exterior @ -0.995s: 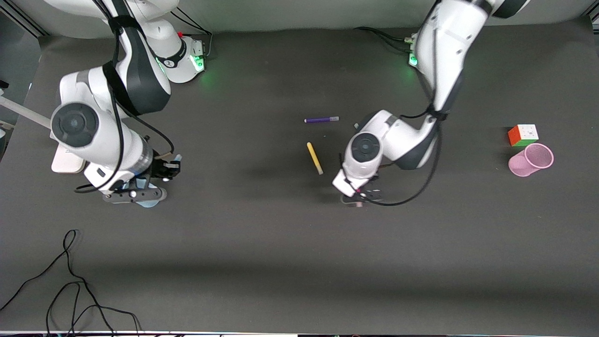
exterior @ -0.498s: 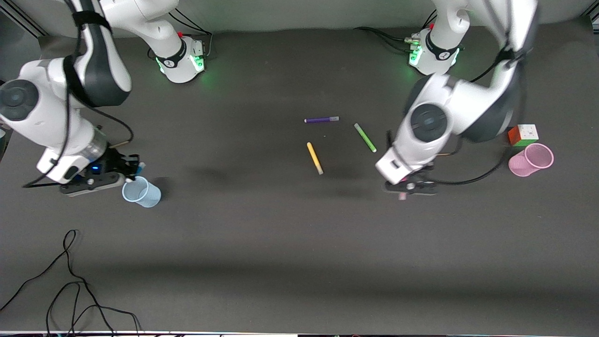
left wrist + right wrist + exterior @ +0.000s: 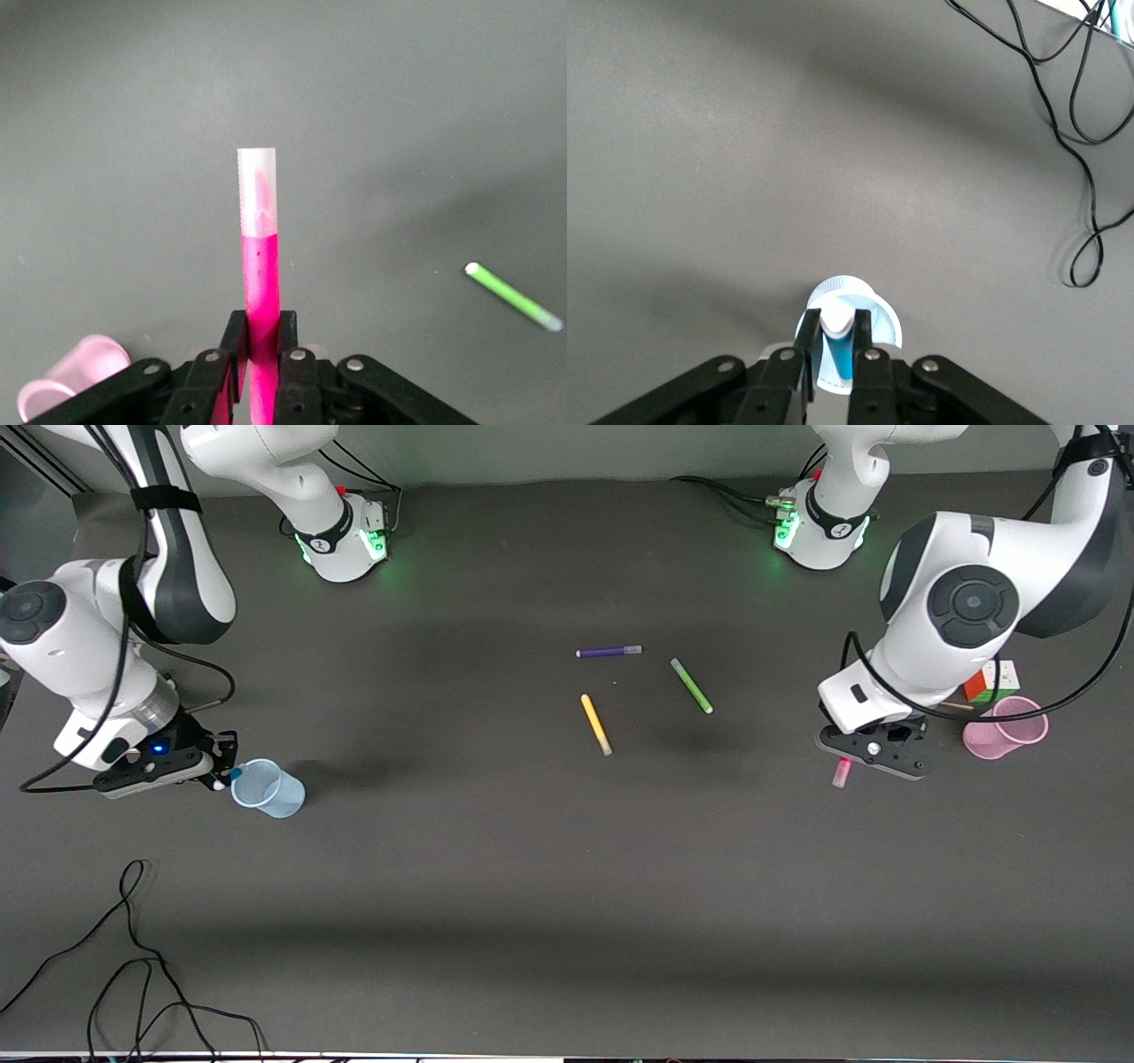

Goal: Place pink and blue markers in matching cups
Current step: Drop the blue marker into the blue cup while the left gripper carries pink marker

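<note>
My right gripper is to let go of the blue marker, now hanging over the cup's mouth, inside the pale blue cup (image 3: 255,794) (image 3: 866,329), so it leans on the cup's rim toward the black cable.
My left gripper (image 3: 843,760) is shut on the pink marker (image 3: 840,773), holding it above the table, a short way from the pale pink cup (image 3: 1005,728) toward the table's middle. In the left wrist view the marker (image 3: 260,257) sticks out past the gripper (image 3: 260,324), pale end foremost, and the pink cup (image 3: 75,385) shows at the edge. My right gripper (image 3: 226,775) is shut on the blue marker (image 3: 234,773) at the rim of the pale blue cup (image 3: 266,788). In the right wrist view the marker (image 3: 838,354) in the gripper (image 3: 837,324) hangs over the cup's (image 3: 879,319) mouth.
A purple marker (image 3: 609,652), a yellow marker (image 3: 595,724) and a green marker (image 3: 691,685) lie at the table's middle. A puzzle cube (image 3: 990,680) stands beside the pink cup, farther from the front camera. A black cable (image 3: 133,957) loops on the table nearer the camera than the blue cup.
My left gripper has carried the pink marker from the table's middle toward the pink cup. My right gripper has swung left with the blue marker to the blue cup's mouth.
</note>
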